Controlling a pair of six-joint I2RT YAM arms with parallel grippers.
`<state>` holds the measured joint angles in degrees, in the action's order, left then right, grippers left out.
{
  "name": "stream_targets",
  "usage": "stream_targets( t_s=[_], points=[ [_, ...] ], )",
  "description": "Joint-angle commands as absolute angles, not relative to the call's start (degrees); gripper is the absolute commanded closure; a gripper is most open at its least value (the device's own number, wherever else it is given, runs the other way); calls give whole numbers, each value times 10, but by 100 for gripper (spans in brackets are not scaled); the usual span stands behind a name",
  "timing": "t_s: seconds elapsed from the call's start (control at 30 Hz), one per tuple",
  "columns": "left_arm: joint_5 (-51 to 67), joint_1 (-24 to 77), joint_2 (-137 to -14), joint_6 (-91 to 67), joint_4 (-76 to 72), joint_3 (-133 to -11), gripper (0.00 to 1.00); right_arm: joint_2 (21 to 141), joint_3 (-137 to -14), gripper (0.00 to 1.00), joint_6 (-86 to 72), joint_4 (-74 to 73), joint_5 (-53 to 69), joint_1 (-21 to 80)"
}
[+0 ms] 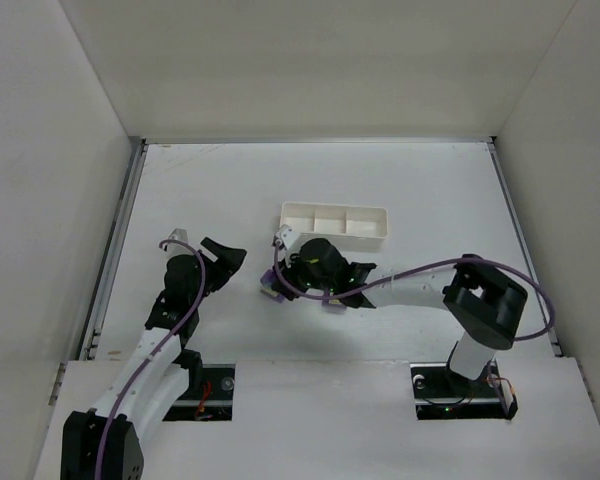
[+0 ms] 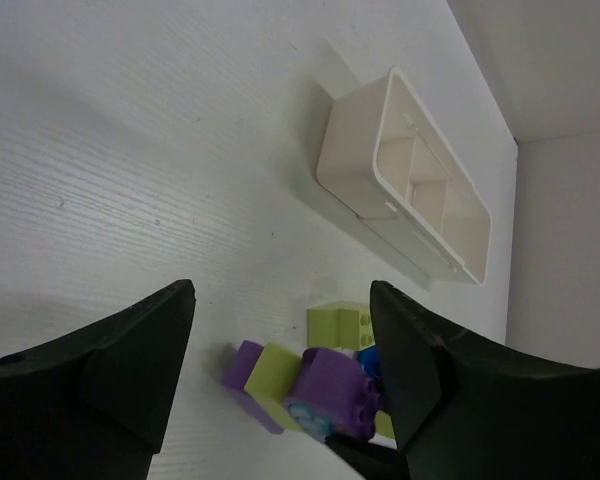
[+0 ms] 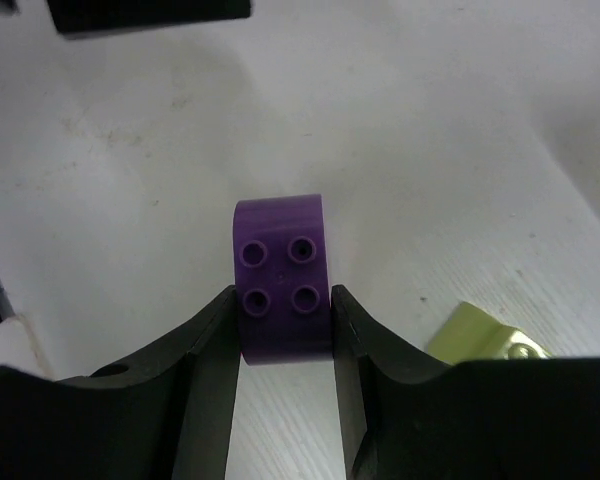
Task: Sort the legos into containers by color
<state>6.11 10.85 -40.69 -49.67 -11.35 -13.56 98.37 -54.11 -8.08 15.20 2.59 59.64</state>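
The robot's right gripper will release the purple lego in the white tray's end compartment (image 1: 369, 225) farthest from the left gripper.
My right gripper (image 3: 283, 322) is shut on a purple lego (image 3: 281, 250), its four studs facing the camera, just over the table. In the top view the right gripper (image 1: 278, 280) is in front of the tray's left end. The white compartment tray (image 1: 335, 222) shows no legos inside and also appears in the left wrist view (image 2: 355, 150). My left gripper (image 2: 285, 345) is open and empty, hovering to the left (image 1: 225, 258). Between its fingers I see the held purple lego (image 2: 335, 392), a lime-green lego (image 2: 340, 322), a blue one (image 2: 367, 360) and a lime and purple pair (image 2: 265, 375).
A lime-green lego (image 3: 475, 335) lies right of the right fingers. White walls enclose the table on the left, back and right. The right arm's purple cable (image 1: 430, 265) arcs over the table.
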Motion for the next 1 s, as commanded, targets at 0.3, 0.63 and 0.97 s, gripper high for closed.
stream_targets(
  t_s=[0.3,0.63,0.97],
  points=[
    [78,180,-436,-592,-396,-147,24,830,-505,78,-386,238,107,411],
    [43,260,-532,-584,-569,-142,22,889,-486,78,-629,430,228,374],
    [27,263,-568,-587,-619,-141,25,925,-463,78,-758,553,230,377]
  ],
)
